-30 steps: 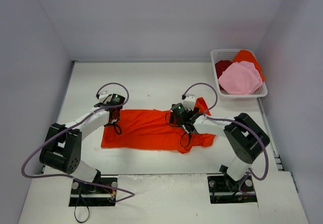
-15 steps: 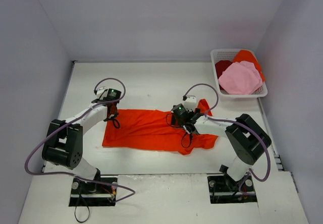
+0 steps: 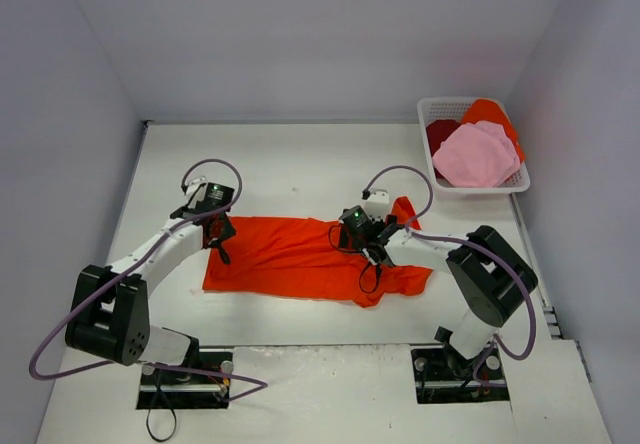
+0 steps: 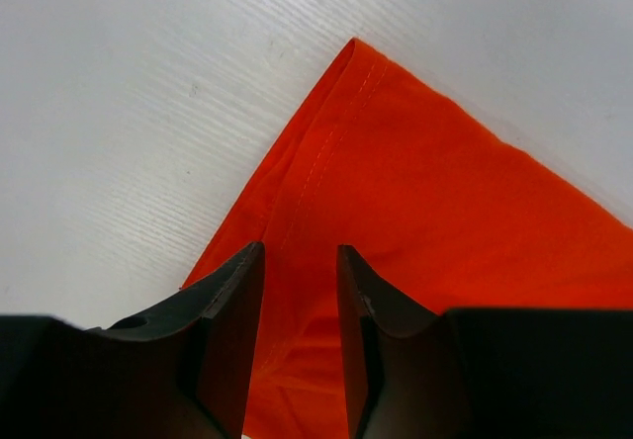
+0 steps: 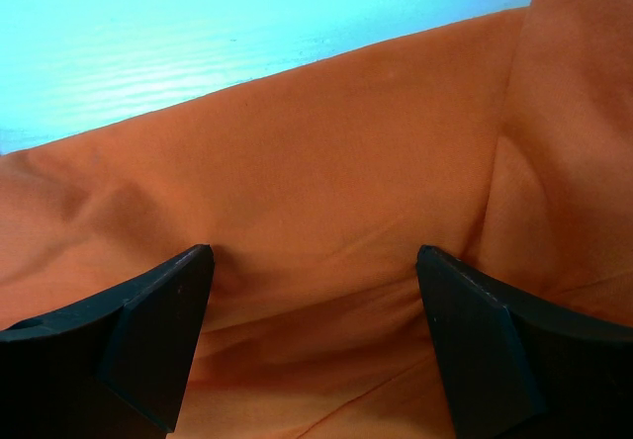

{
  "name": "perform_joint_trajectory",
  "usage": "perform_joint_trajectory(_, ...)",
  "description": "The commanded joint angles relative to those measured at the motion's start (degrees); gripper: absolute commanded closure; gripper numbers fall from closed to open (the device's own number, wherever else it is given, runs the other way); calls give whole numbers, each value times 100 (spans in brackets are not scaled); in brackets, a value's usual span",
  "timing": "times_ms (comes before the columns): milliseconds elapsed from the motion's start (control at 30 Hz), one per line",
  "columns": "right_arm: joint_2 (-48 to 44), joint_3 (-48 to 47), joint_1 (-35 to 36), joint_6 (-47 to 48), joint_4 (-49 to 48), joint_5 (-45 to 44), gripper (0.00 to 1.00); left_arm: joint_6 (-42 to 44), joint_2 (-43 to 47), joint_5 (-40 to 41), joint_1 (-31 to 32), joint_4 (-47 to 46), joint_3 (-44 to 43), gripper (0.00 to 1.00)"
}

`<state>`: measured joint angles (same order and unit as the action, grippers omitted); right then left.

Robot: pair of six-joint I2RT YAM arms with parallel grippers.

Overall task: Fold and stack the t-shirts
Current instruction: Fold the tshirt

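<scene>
My left gripper should pinch the top layer's hem [image 4: 284, 229] and pull it out toward the bottom layer's edge, as the t-shirt's top layer stops short of that edge.
A large orange-red t-shirt [image 3: 300, 256] lies spread flat across the middle of the table. My left gripper [image 3: 217, 232] hovers at its far left corner. In the left wrist view the fingers [image 4: 229, 310] stand a little apart over the hemmed corner [image 4: 425, 212], gripping nothing. My right gripper [image 3: 358, 232] sits on the shirt's right part near the collar. Its jaws are wide open [image 5: 315, 261] and pressed down onto wrinkled cloth [image 5: 326, 162]. Pink [image 3: 475, 154], dark red [image 3: 440, 132] and orange [image 3: 490, 112] t-shirts lie bunched in the basket.
The white lattice basket [image 3: 522, 174] stands at the back right corner of the table. White walls close in the table at the left, back and right. Purple cables loop above both arms.
My left gripper has moved left and back to the shirt's corner, and its fingers have parted from nearly shut. The shirt's left edge has shifted slightly. The right arm has stayed still.
</scene>
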<state>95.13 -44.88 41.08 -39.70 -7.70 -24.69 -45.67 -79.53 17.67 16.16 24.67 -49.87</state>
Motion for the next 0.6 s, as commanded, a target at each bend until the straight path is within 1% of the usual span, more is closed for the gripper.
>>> perform_joint_trajectory(0,-74,-108,14,-143,296,-124,19,-179,148,-45,115,65,144,70)
perform_joint_trajectory(400,-56,-126,14,-152,287,-115,19,-355,69,8,256,56,346,70)
perform_joint_trajectory(467,-47,-117,14,-152,296,-107,19,-372,34,17,256,56,364,80)
perform_joint_trajectory(533,-65,-108,14,-152,296,-98,20,-399,-28,17,264,73,381,100)
perform_joint_trajectory(567,-82,-108,14,-152,287,-106,19,-408,-80,8,256,56,399,100)
